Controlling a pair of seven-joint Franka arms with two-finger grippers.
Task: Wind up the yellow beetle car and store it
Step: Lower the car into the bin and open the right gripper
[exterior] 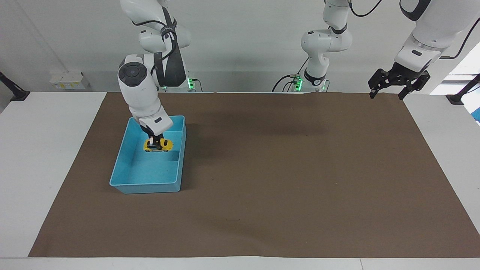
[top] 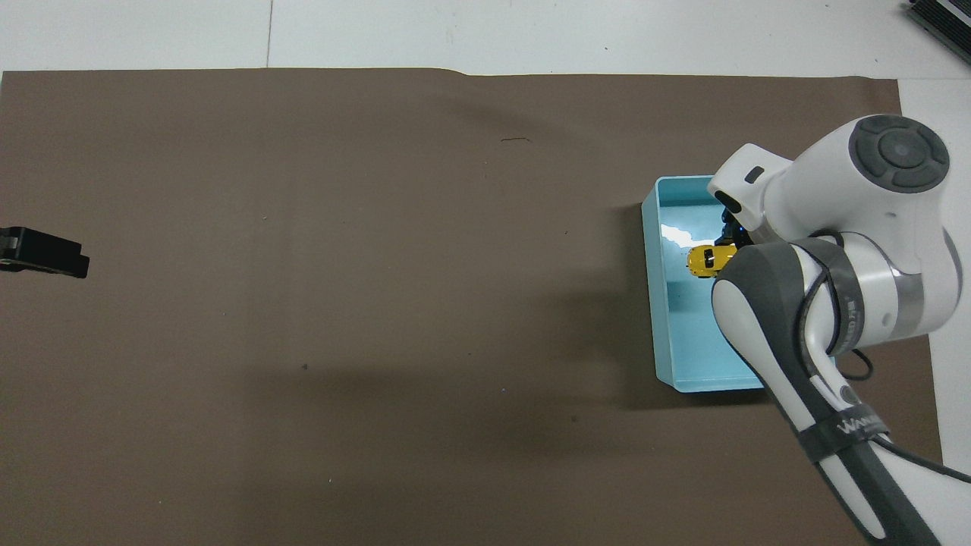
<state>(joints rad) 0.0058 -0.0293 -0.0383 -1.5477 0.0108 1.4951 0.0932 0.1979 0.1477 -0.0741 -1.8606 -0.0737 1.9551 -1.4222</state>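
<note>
My right gripper should leave the yellow beetle car on the blue tray's bottom near the bright glare (top: pixel 699 285).
The yellow beetle car (exterior: pixel 159 145) (top: pixel 707 260) hangs from my right gripper (exterior: pixel 152 142), which is shut on its roof. Car and gripper are over the inside of the blue tray (exterior: pixel 148 186) (top: pixel 654 303), at the half nearer the robots. Whether the wheels touch the tray floor I cannot tell. In the overhead view the right arm's wrist covers much of the tray and part of the car. My left gripper (exterior: pixel 387 93) (top: pixel 45 254) waits open and holds nothing, raised over the mat's corner at the left arm's end of the table.
A brown mat (exterior: pixel 281 180) covers most of the white table (exterior: pixel 45 157). The tray stands on the mat toward the right arm's end. Nothing else lies on the mat.
</note>
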